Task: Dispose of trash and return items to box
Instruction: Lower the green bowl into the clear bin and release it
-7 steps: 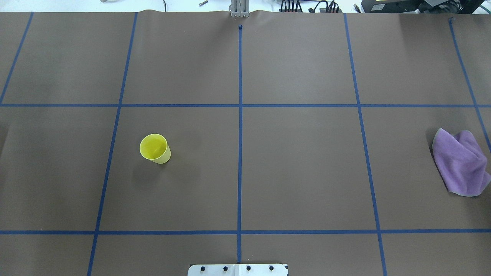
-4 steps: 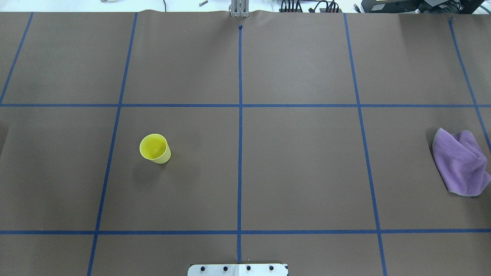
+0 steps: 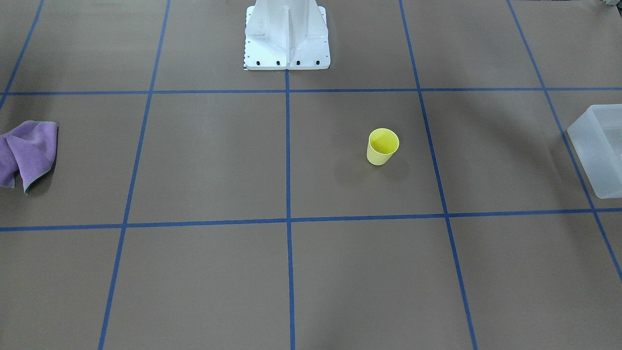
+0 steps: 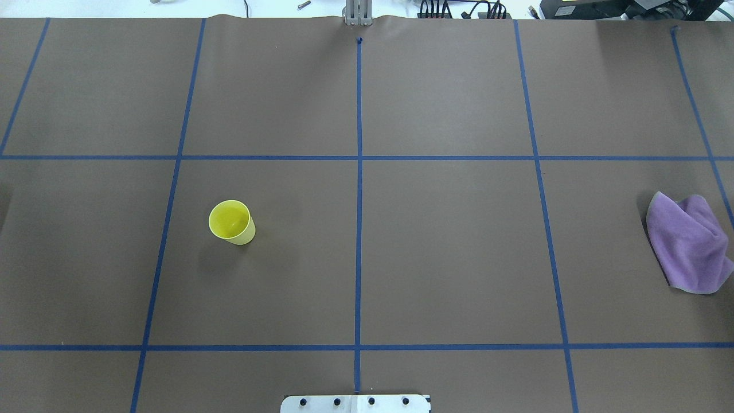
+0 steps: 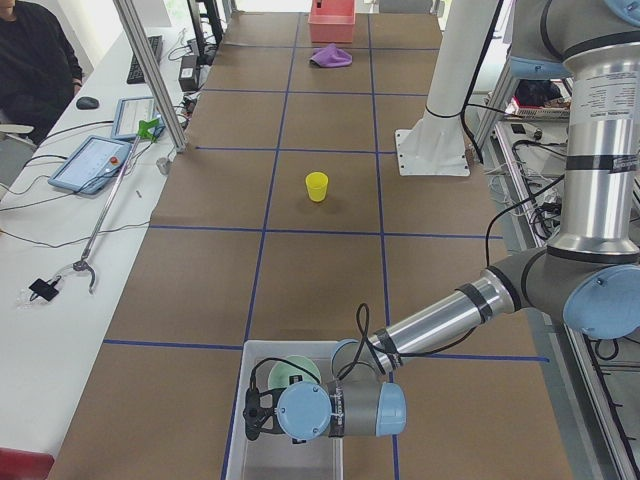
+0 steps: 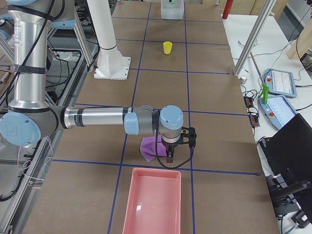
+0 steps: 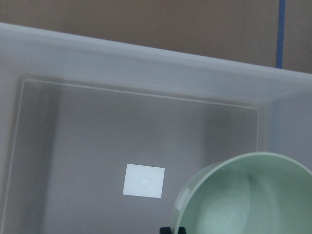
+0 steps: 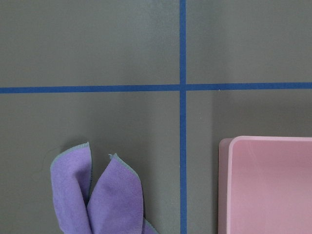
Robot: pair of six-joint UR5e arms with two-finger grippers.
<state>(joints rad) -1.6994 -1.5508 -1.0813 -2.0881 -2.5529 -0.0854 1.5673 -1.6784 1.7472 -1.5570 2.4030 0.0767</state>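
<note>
My left gripper should put the pale teal-green bowl down on the frosted-white box's bottom (image 3: 618,143) (image 7: 219,201), next to its small white label.
The pale teal-green bowl (image 7: 248,200) is held by my left gripper over the frosted-white box (image 7: 146,63); it also shows in the exterior left view (image 5: 292,372). My left gripper (image 5: 255,415) hangs over the box (image 5: 240,400), shut on the rim of the bowl. A small yellow cup (image 4: 231,222) stands upright on the table's left half. My right gripper (image 6: 170,155) hovers over a crumpled purple cloth (image 6: 147,146); its fingers do not show in the wrist view, so I cannot tell its state.
A pink tray (image 6: 153,204) lies at the table's right end, just beyond the cloth (image 8: 97,200). The box (image 3: 595,146) stands at the table's left end. The robot's white base (image 3: 286,34) is at the near middle edge. Blue tape lines grid the brown table.
</note>
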